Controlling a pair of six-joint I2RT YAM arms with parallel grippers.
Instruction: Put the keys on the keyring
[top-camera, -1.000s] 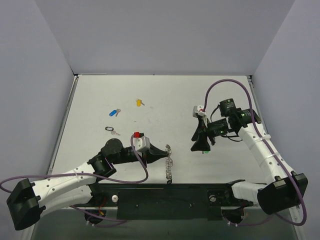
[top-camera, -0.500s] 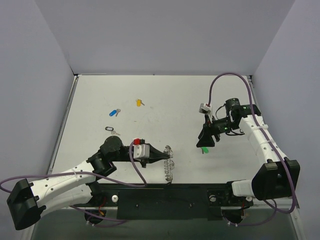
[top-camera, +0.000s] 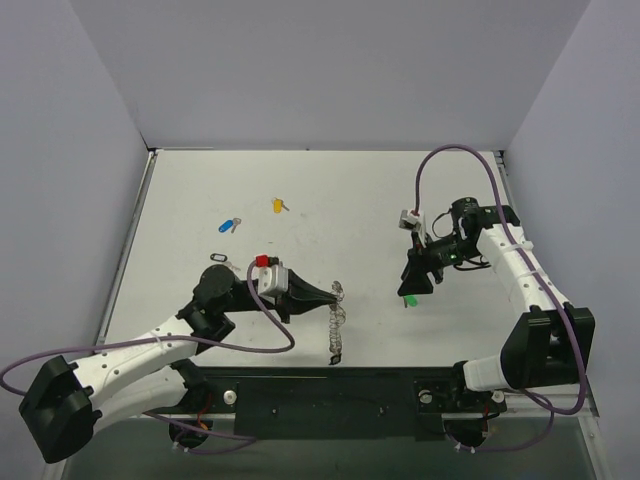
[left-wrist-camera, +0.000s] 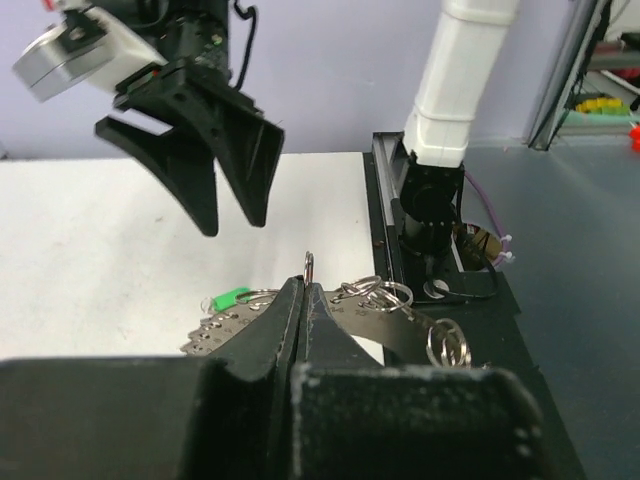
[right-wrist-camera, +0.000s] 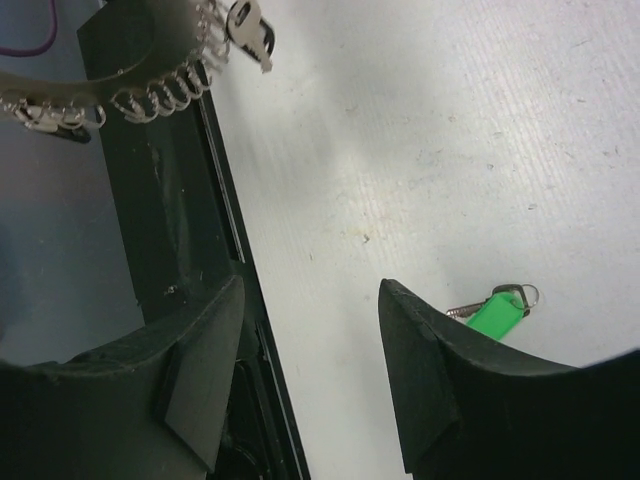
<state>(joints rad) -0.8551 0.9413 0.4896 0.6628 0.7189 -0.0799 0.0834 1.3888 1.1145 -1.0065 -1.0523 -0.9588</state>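
The small metal ring (top-camera: 405, 296) (right-wrist-camera: 533, 289) on the green-headed key is the next place that my right gripper needs to move to, and it should close there.
My left gripper (top-camera: 334, 294) is shut on a small wire loop (left-wrist-camera: 309, 266) at the edge of the keyring (top-camera: 336, 328), a flat silvery hoop that runs from the fingertips toward the near rail. In the left wrist view the keyring (left-wrist-camera: 402, 328) shows behind my closed left gripper (left-wrist-camera: 304, 286). My right gripper (top-camera: 413, 284) hangs open well above the green-headed key (top-camera: 409, 300), which lies on the table. In the right wrist view the green key (right-wrist-camera: 497, 311) lies beside the right finger, outside the gap of the right gripper (right-wrist-camera: 312, 335). The keyring (right-wrist-camera: 150, 62) crosses that view's top left.
A blue-headed key (top-camera: 228, 224) and a yellow-headed key (top-camera: 279, 205) lie at the back left. A black-headed key (top-camera: 217, 258) sits just behind my left arm's wrist. The black base rail (top-camera: 340, 385) runs along the near edge. Grey walls enclose the white table (top-camera: 330, 200).
My left gripper has swung a little away from the near edge, carrying the keyring's top end with it. My right arm has drawn back to the right, its gripper staying over the green key.
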